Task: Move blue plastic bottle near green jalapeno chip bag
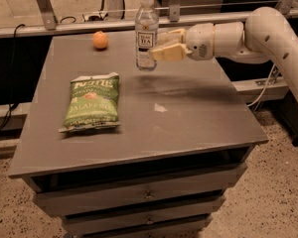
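Note:
My gripper needs to lower the plastic bottle to the table before letting go, and it will then rest beside the far end of the green jalapeno chip bag (147,84).
The plastic bottle (146,31) is clear with a white cap and a TEA label. It is upright and held above the grey table (188,118), over its back middle. My gripper (158,45) reaches in from the right and is shut on the bottle's lower half. The green jalapeno chip bag (92,102) lies flat on the left part of the table, to the front left of the bottle and well apart from it.
A small orange fruit (100,39) sits near the table's back left edge. A metal rail (64,26) runs behind the table. Drawers (149,195) are below the top. My white arm (268,31) spans the right side.

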`<state>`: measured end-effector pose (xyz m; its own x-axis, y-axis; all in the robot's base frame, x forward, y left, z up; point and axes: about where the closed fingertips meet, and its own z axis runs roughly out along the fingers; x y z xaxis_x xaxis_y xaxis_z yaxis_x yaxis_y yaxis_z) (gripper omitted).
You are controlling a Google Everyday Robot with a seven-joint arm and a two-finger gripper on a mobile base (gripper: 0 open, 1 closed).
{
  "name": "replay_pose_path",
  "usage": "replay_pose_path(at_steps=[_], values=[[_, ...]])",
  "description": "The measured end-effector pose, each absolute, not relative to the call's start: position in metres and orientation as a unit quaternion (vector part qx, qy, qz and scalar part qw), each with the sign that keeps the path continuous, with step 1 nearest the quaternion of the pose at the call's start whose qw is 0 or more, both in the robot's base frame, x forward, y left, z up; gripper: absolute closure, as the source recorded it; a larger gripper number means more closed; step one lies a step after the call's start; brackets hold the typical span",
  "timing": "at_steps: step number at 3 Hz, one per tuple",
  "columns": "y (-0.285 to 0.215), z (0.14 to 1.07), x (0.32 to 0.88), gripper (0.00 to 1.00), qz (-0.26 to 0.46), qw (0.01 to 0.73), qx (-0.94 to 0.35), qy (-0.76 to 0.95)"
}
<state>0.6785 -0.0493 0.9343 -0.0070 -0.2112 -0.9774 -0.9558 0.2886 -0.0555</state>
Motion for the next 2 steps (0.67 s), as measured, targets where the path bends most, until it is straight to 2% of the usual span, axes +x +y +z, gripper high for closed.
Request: replay_pose_path(at_steps=[2], values=[[-0.059, 0.891, 0.67, 1.0, 0.376, 0.488, -0.441, 0.653]])
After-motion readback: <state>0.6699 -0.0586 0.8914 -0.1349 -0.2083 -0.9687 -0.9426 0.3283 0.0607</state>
